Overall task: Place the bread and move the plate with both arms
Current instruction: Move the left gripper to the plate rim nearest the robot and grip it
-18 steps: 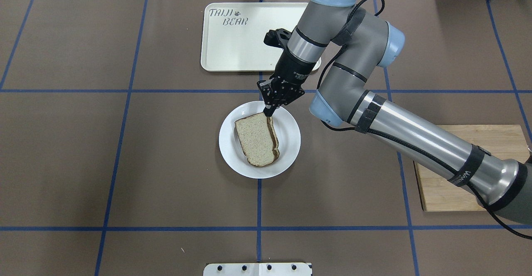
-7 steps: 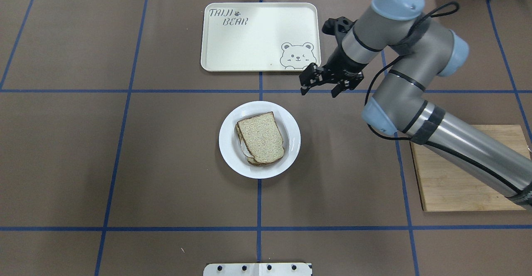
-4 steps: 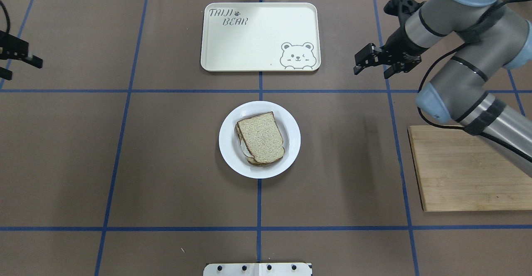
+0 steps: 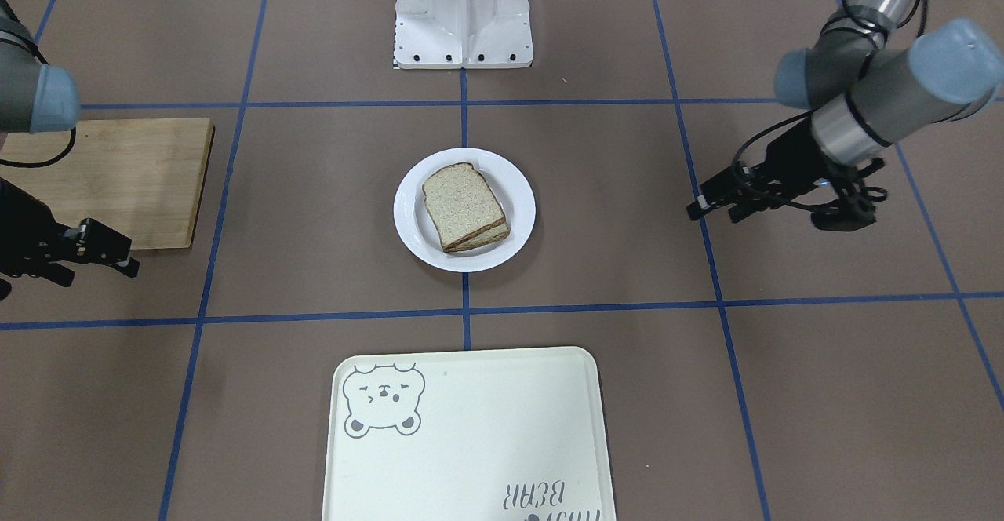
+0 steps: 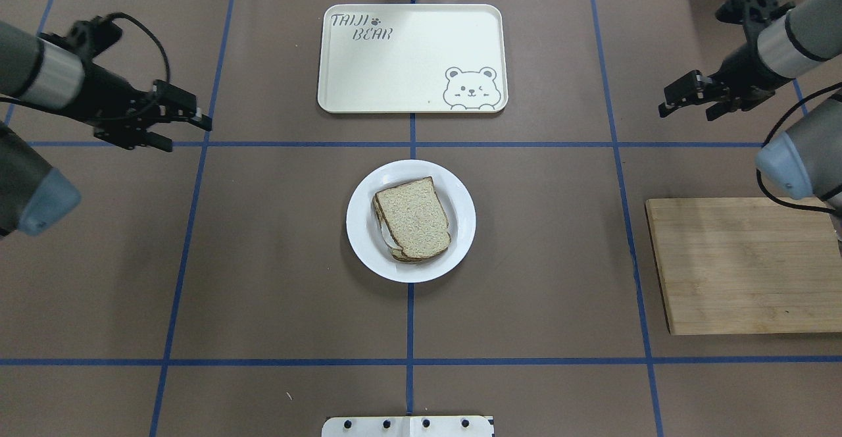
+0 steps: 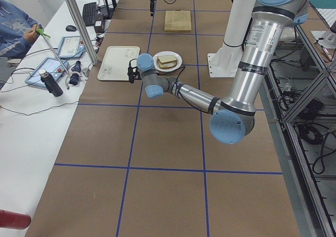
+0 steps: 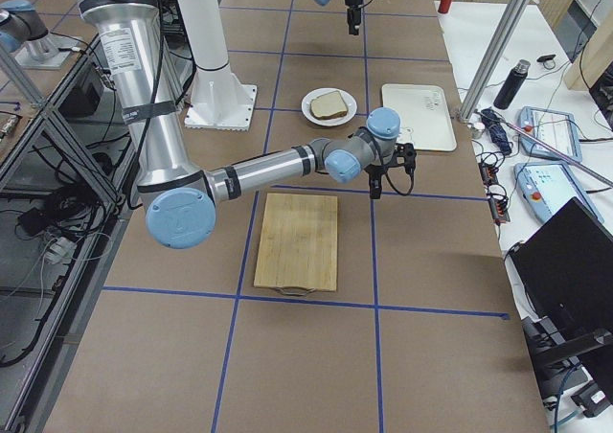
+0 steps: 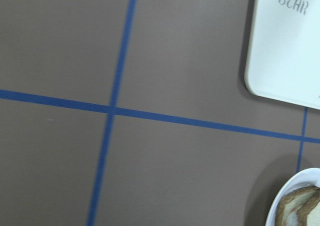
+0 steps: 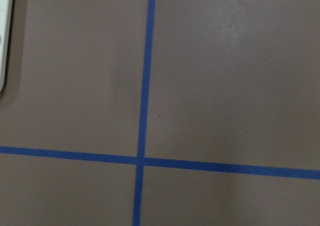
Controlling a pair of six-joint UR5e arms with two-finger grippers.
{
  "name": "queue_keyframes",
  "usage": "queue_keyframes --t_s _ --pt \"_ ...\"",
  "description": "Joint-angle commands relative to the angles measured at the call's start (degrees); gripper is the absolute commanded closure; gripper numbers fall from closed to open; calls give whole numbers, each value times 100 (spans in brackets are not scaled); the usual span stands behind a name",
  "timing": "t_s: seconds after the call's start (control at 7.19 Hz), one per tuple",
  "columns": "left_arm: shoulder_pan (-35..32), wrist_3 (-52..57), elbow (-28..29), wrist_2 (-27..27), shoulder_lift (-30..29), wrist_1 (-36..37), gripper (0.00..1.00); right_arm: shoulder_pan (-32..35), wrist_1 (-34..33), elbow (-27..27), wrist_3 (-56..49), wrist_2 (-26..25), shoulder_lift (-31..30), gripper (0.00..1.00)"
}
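Note:
I will next move my left gripper over to the white plate's rim [image 4: 524, 182], on the side of the plate away from the wooden board, and close it there.
The bread [image 5: 413, 217] lies flat on top of another slice, a sliver of white showing between them, on the round white plate [image 5: 460, 239] at the table's middle. Both also appear in the front-facing view, bread [image 4: 463, 205] and plate [image 4: 514, 191]. My left gripper [image 5: 189, 135] hovers open far to the plate's left, holding nothing; the front-facing view has it as left gripper [image 4: 712, 213]. Out to the right, beyond the board, my right gripper [image 5: 684, 113] is open and empty too, seen again as right gripper [image 4: 98, 274]. The left wrist view catches the plate's rim [image 8: 292, 196].
A cream tray [image 5: 368, 75] with a bear drawing lies beyond the plate. A wooden board [image 5: 743, 266] sits at the right. The white robot base [image 4: 463, 11] stands at the near edge. A person [image 6: 16, 27] sits at a side bench with bottles and devices.
My right gripper let go of the bread, which now lies flat on the lower slice, and drew away to the right. My left arm has come in from the left.

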Motion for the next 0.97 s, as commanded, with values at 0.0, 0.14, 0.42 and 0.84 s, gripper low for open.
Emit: queue_keyframes --t_s 0.0,0.14,0.42,0.84 --pt "1246 -1544 655 1384 -279 -1955 6 270 -26 499 -290 95 -669 1" --pt "1477 -1854 797 1641 -271 -2529 8 331 0 599 -299 87 -856 1" --pt "2100 -2190 869 2746 -271 -3192 16 323 -9 793 -291 87 -963 1" --pt "2340 -2182 991 2901 -324 -3221 26 323 -9 793 -290 78 -963 1"
